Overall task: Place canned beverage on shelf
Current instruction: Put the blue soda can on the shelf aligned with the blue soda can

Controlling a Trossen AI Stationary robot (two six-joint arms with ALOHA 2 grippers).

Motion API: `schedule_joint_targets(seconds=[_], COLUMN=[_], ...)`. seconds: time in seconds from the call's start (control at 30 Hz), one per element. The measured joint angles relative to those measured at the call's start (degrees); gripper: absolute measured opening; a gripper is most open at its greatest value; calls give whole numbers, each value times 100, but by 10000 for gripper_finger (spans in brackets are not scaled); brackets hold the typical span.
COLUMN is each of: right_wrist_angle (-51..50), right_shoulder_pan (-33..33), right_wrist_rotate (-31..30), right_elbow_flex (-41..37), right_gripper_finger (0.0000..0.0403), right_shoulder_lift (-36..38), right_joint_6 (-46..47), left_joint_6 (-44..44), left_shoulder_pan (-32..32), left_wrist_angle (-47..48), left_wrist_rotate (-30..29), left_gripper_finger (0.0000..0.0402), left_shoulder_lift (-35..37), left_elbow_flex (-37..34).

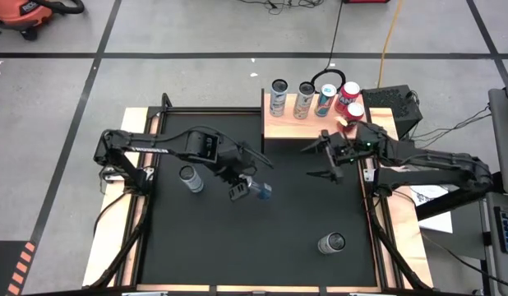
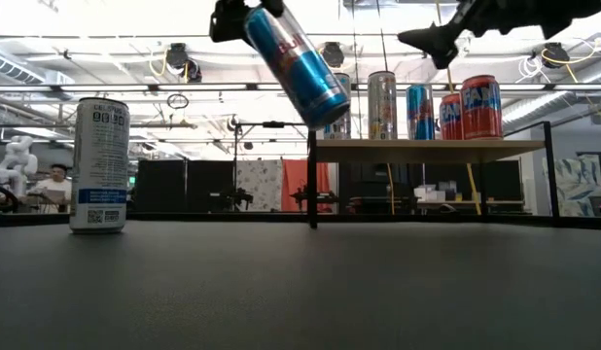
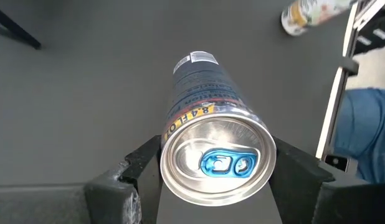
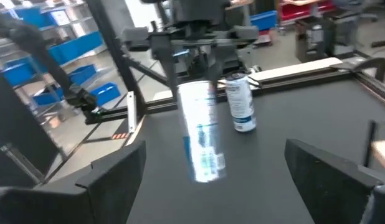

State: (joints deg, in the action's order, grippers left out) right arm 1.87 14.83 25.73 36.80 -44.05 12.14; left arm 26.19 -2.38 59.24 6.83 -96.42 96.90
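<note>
The robot's right gripper should close on the blue-and-silver can's body (image 1: 258, 188) (image 4: 202, 135), just below the left gripper's fingers, to take over the can.
My left gripper (image 1: 240, 187) is shut on a blue-and-silver can (image 2: 299, 66), held high over the middle of the black mat; the can also shows in the left wrist view (image 3: 205, 93). The light wooden shelf (image 1: 288, 127) stands at the mat's far edge with several cans upright on its top. My right gripper (image 1: 320, 160) is open and empty, raised just in front of the shelf's near right part, its fingers pointing toward the table's left. My left gripper pinches the can between its two fingers (image 3: 141, 167) on opposite sides of its wall just below the top rim (image 3: 171, 134). The fingers slant down from the table's left. The can is lifted clear and hangs tilted, tab end up by the gripper, bottom end (image 2: 330, 109) lower.
A white-and-blue can (image 1: 191, 178) stands upright on the mat left of my left gripper, also in the low view (image 2: 98, 165). Another can (image 1: 331, 242) sits on the mat near the front right. Black frame rails (image 1: 377, 222) border the mat.
</note>
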Motion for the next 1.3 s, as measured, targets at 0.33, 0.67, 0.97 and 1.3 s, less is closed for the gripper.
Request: schedule_joint_targets(seconds=[0.33, 0.67, 0.97, 1.3], right_wrist_angle=[1227, 2522, 3508, 3694], right_shoulder_pan=[-300, -592, -718, -715], right_wrist_rotate=[-1, -23, -178, -768], right_elbow_flex=[0, 0, 0, 14], right_gripper_finger=[364, 364, 364, 364], right_shoulder_lift=[-1110, -1979, -2641, -3043], right_joint_6=[-546, -835, -562, 24], left_joint_6=[-182, -271, -308, -306], left_shoulder_pan=[156, 156, 119, 117], left_wrist_angle=[-541, -664, -999, -1045], left_wrist_rotate=[59, 62, 42, -6], left_gripper_finger=[224, 224, 224, 224], left_shoulder_lift=[0, 0, 0, 0], left_elbow_flex=[0, 0, 0, 0])
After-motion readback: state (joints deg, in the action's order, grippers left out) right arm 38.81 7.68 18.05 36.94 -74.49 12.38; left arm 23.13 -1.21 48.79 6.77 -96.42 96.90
